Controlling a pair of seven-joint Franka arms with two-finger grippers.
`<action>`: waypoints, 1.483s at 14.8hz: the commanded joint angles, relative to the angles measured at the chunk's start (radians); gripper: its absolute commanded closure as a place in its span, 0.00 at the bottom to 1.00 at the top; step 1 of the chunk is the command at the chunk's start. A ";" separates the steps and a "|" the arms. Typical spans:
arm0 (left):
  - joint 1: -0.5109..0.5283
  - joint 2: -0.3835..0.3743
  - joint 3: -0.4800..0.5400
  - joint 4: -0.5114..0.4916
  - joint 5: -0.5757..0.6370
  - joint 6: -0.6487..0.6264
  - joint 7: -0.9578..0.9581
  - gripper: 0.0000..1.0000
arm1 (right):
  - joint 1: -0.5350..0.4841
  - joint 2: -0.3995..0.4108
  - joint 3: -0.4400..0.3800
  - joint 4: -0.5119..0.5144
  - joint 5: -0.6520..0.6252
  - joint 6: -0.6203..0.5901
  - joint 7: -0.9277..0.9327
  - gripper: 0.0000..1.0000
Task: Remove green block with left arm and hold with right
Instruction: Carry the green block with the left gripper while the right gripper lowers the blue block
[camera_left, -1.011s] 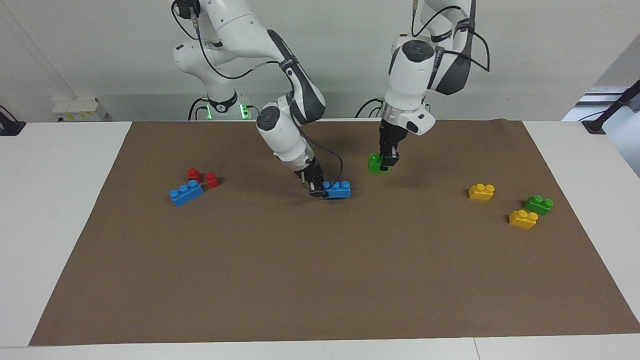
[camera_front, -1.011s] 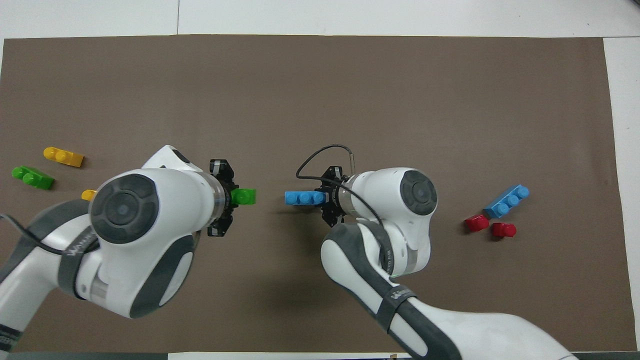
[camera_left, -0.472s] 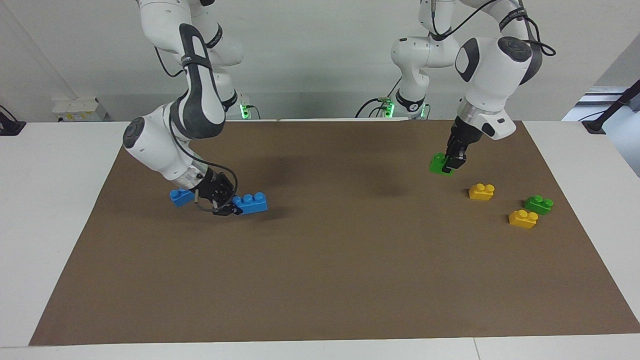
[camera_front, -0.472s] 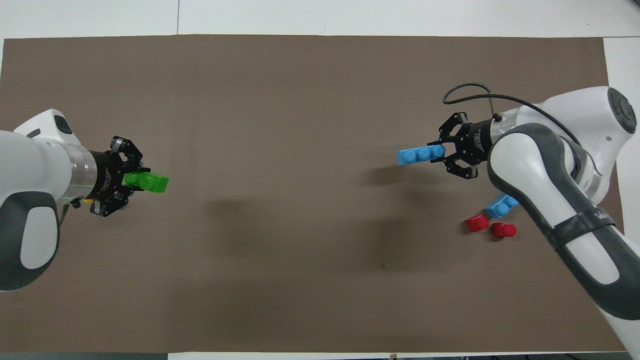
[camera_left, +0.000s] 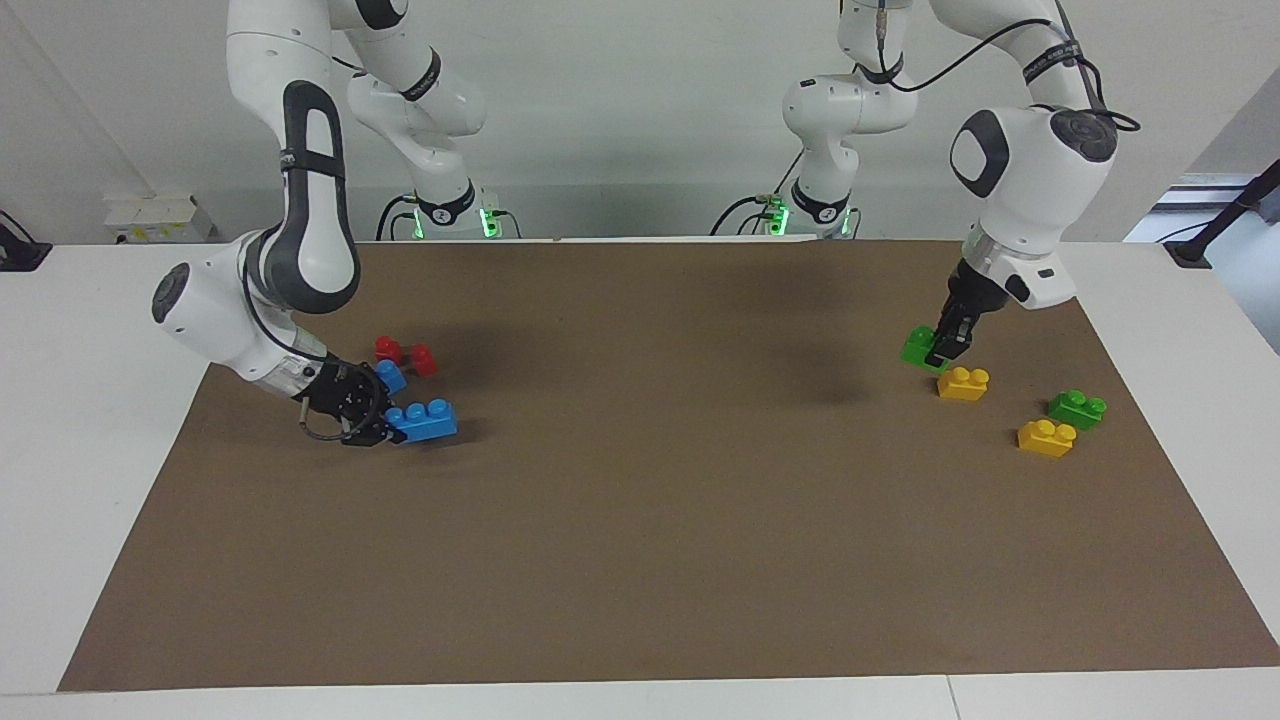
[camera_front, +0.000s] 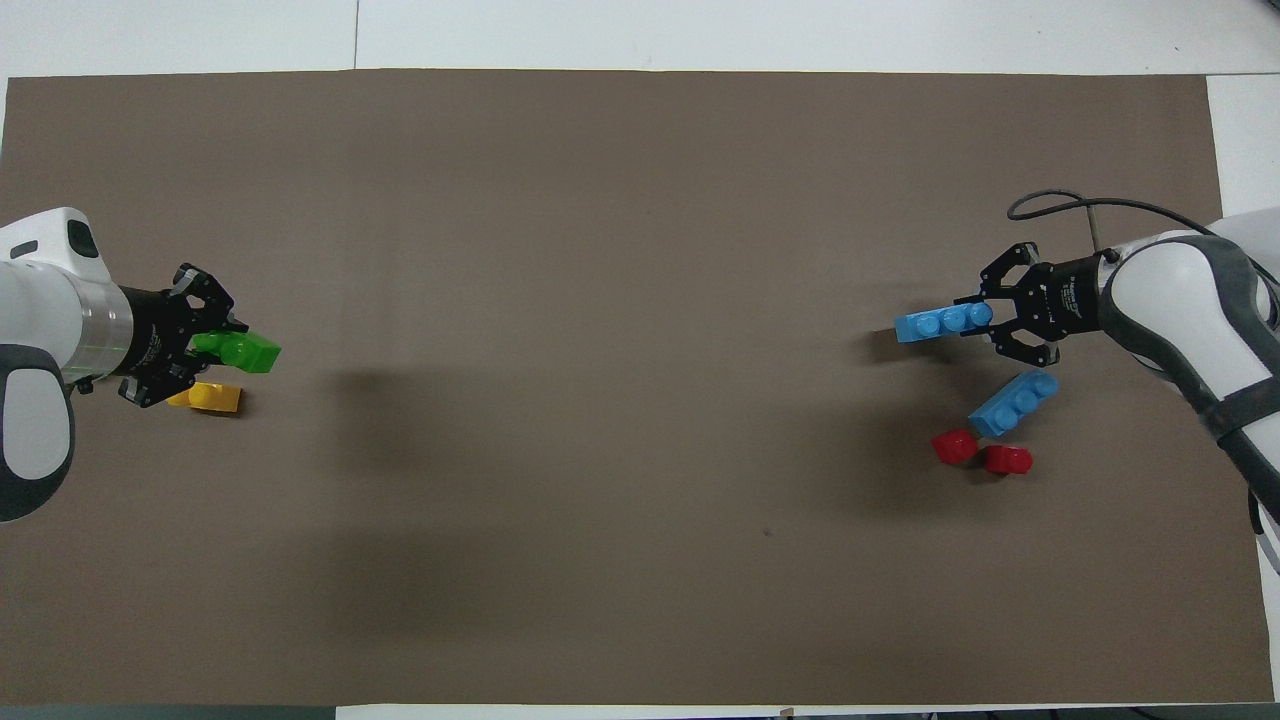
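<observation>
Next, my left gripper lets go of the bright green block on the bare mat (camera_front: 256, 311), at a spot just past the yellow brick that is below it.
The bright green block (camera_left: 917, 347) with two studs is held in my shut left gripper (camera_left: 940, 350), well above the brown mat (camera_left: 700, 520) at the left arm's end, with a yellow brick (camera_left: 963, 383) down below. In the overhead view the green block (camera_front: 243, 351) sticks out of the left gripper (camera_front: 222, 346). My right gripper (camera_left: 385, 425) is shut on one end of a blue three-stud brick (camera_left: 425, 420), low over the mat at the right arm's end. It also shows in the overhead view, the right gripper (camera_front: 975, 322) holding the blue brick (camera_front: 938, 323).
A darker green brick (camera_left: 1077, 408) and a second yellow brick (camera_left: 1046, 438) lie on the mat near the left arm's end. Another blue brick (camera_front: 1012, 404) and two red blocks (camera_front: 955, 446) (camera_front: 1008, 459) lie near the right gripper.
Both arms have swung apart from the middle of the mat toward their own ends, the left carrying the green block, the right carrying the blue brick. Both have come lower.
</observation>
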 joint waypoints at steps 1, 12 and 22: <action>0.036 0.096 -0.009 0.023 -0.017 0.100 0.076 1.00 | -0.016 0.009 0.017 -0.011 -0.011 0.009 -0.023 1.00; 0.080 0.363 -0.007 0.170 0.009 0.161 0.073 1.00 | -0.026 0.015 0.017 -0.059 -0.010 0.066 -0.038 0.10; 0.071 0.406 -0.007 0.201 0.047 0.170 0.008 0.00 | 0.058 -0.153 0.023 0.070 -0.227 -0.173 -0.062 0.00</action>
